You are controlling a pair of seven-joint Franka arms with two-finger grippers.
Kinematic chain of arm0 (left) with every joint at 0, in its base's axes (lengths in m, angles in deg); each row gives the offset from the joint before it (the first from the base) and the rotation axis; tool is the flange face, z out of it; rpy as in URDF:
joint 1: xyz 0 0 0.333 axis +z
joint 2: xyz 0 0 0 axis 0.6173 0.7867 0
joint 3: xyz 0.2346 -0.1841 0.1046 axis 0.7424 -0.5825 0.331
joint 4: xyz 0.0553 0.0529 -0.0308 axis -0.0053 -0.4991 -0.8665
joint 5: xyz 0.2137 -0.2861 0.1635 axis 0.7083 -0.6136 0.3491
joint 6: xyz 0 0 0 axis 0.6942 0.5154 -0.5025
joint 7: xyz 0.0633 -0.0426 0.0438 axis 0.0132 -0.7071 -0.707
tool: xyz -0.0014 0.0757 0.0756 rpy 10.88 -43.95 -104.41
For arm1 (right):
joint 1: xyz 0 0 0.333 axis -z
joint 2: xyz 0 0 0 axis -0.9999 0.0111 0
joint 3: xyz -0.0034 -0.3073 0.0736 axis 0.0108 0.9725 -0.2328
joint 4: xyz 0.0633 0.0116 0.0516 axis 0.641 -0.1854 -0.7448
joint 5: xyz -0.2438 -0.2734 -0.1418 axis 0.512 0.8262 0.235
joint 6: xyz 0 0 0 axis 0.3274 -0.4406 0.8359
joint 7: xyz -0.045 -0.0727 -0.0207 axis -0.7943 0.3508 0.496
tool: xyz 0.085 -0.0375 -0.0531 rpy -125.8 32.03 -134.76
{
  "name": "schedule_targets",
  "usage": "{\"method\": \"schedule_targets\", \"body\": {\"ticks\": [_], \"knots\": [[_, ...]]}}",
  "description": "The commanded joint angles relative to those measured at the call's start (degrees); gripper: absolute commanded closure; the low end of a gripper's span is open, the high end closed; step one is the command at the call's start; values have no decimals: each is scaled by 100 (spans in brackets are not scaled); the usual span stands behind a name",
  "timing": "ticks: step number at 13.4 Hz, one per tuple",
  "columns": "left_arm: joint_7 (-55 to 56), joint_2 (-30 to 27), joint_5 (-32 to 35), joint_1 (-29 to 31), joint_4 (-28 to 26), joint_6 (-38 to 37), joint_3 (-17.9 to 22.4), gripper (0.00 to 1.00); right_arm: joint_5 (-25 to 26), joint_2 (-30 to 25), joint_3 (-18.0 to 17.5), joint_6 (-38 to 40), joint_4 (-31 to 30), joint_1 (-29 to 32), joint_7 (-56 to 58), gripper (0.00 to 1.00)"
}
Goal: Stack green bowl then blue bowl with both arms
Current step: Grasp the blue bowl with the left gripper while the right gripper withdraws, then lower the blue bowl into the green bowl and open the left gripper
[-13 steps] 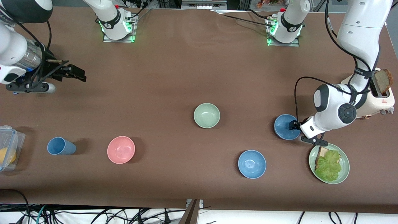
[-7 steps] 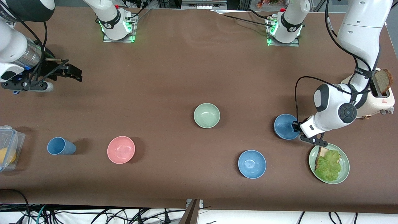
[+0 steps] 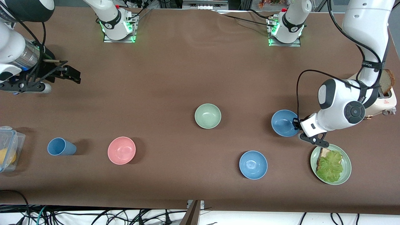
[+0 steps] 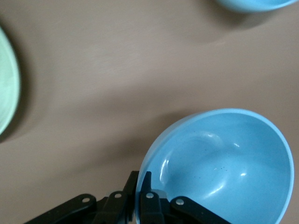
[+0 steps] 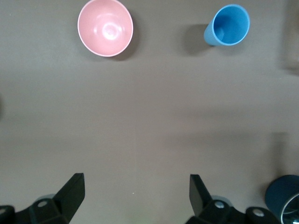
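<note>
The robot's left gripper should release the blue bowl inside the green bowl (image 3: 207,116), nesting it there in the middle of the table. The blue bowl is tilted just above the cloth now.
The green bowl (image 3: 207,116) sits alone mid-table. My left gripper (image 3: 295,124) is shut on the rim of a blue bowl (image 3: 283,123), one finger inside and one outside, and holds it slightly tilted just above the cloth. The left wrist view shows this grip (image 4: 140,184) on the bowl (image 4: 219,163). A second blue bowl (image 3: 253,164) lies nearer the front camera and also shows in the left wrist view (image 4: 252,3). My right gripper (image 3: 75,75) hangs open and empty at the right arm's end of the table, also seen in the right wrist view (image 5: 136,182).
A green plate (image 3: 345,175) with bread and lettuce lies close beside the left gripper; its rim (image 4: 7,88) shows in the left wrist view. A toaster (image 3: 382,93) holds bread. A pink bowl (image 3: 121,150), a blue cup (image 3: 61,146) and a clear container (image 3: 9,147) stand toward the right arm's end.
My left gripper has moved the blue bowl a little toward the green bowl and off the cloth. My right gripper has drifted slightly toward its end of the table.
</note>
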Motion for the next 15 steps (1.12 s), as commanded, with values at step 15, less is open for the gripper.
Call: {"method": "schedule_targets", "body": {"ticks": [15], "knots": [[3192,1495,-1343,-2451,1676,65,-174,100,129,165,-55,355,453,51,75,1]]}}
